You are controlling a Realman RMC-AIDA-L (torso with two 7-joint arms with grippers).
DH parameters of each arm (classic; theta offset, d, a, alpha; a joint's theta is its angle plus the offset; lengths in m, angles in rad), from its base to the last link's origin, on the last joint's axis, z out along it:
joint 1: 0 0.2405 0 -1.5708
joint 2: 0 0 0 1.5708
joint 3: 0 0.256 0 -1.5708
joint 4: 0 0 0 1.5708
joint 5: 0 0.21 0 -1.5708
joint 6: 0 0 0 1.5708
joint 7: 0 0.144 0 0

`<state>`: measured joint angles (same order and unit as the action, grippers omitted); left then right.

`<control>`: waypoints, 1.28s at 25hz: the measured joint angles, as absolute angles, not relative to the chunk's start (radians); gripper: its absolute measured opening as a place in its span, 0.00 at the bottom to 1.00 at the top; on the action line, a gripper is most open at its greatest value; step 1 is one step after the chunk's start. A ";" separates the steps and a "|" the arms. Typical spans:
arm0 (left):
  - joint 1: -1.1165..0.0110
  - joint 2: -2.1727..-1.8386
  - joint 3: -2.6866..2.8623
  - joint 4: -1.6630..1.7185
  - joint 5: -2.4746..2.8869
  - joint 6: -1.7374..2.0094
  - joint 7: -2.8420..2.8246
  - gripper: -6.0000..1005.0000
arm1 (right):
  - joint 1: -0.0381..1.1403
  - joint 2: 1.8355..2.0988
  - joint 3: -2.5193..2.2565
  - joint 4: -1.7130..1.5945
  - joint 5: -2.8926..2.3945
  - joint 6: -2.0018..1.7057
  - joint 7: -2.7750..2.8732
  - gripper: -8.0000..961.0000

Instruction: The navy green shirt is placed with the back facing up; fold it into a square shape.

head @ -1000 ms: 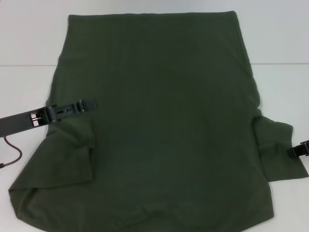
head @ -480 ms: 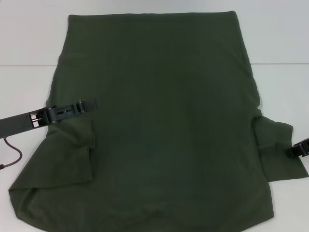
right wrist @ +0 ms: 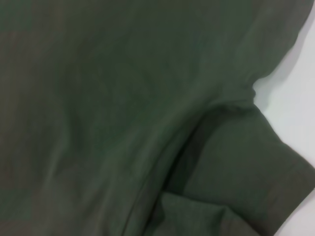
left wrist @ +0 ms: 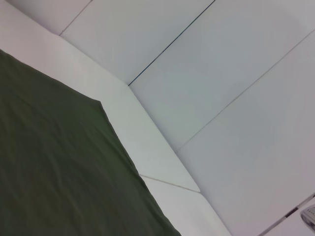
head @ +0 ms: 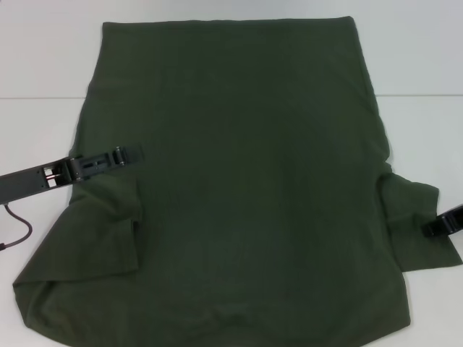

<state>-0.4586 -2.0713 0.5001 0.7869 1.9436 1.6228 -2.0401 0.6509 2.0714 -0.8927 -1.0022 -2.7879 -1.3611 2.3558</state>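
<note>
The sleeve at my right gripper is creased against the shirt's side; next I take the cuff (head: pixel 450 249), pull it flat, then fold it in.
The dark green shirt (head: pixel 246 181) lies spread flat on the white table (head: pixel 43 65), filling most of the head view. My left gripper (head: pixel 126 155) reaches in from the left, and its tip lies over the shirt's left edge, just above the folded-in left sleeve (head: pixel 101 231). At the right, my right gripper (head: pixel 434 227) is at the outer edge of the right sleeve (head: pixel 412 217). The left wrist view shows a corner of the shirt (left wrist: pixel 59 172) against the table. In the right wrist view, the shirt's body and sleeve (right wrist: pixel 236 167) fill the picture.
A dark cable (head: pixel 18 235) loops on the table under the left arm. Bare white table (head: pixel 419 65) lies left, right and beyond the shirt. A seam in the table (head: pixel 36 97) runs across behind it. The shirt's near edge runs out of the head view.
The right gripper has edged left, farther onto the right sleeve. The left gripper has shifted very slightly up. The shirt lies as before.
</note>
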 joint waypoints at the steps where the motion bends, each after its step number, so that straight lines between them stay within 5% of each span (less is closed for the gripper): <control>1: -0.459 -2.071 0.500 0.787 1.943 1.623 -2.040 0.90 | 0.652 2.072 -0.893 -1.001 -2.788 -1.360 2.357 0.32; 8: -0.460 -2.071 0.500 0.786 1.941 1.624 -2.040 0.90 | 0.661 2.074 -0.889 -0.984 -2.798 -1.347 2.364 0.31; 24: -0.457 -2.068 0.500 0.776 1.932 1.630 -2.039 0.90 | 0.630 2.059 -0.869 -1.014 -2.798 -1.336 2.420 0.01; 32: -0.432 -2.064 0.500 0.775 1.892 1.642 -2.039 0.90 | 0.629 2.045 -0.787 -1.013 -2.798 -1.340 2.428 0.01</control>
<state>-0.4319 -2.0639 0.5001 0.7746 1.8921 1.6416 -2.0386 0.6291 2.0454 -0.7868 -1.0125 -2.7979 -1.3399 2.4284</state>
